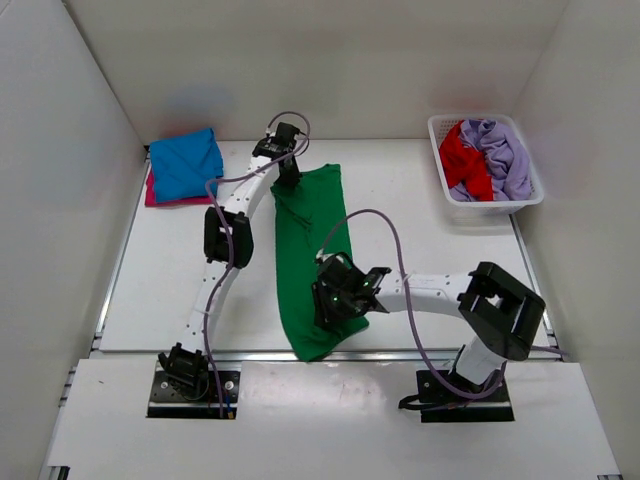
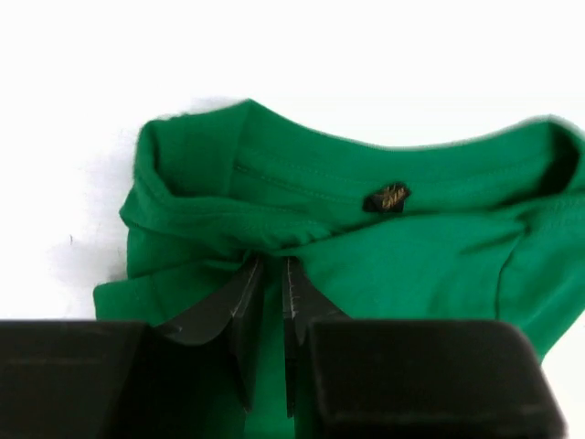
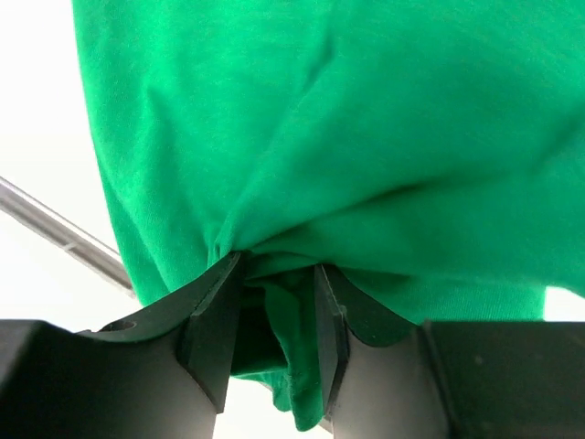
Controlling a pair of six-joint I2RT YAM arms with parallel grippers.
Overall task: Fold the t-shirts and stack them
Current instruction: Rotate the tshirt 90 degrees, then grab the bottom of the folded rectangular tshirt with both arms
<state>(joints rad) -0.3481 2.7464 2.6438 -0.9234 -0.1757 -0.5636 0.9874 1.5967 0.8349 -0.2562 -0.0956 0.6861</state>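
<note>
The robot's right gripper holds a bunch of the green t-shirt's lower end, so it should open and take the hem corner (image 1: 362, 325) while the left gripper takes the opposite hem corner.
The green t-shirt (image 1: 312, 255) lies as a long folded strip down the middle of the table, collar end far, hem end hanging near the front edge. My left gripper (image 1: 290, 175) is shut on the green cloth just below the collar (image 2: 302, 183), where a small dark label (image 2: 386, 198) shows. My right gripper (image 1: 335, 300) is shut on a bunch of the green shirt's lower end (image 3: 302, 165), lifted off the table. A folded blue t-shirt (image 1: 186, 162) lies on a magenta-pink one (image 1: 156, 196) at the far left.
A white lattice basket (image 1: 440, 180) at the far right holds a red t-shirt (image 1: 466, 158) and a lilac one (image 1: 504, 156). White walls enclose the table on three sides. A metal rail (image 3: 64, 233) runs along the table's front edge.
</note>
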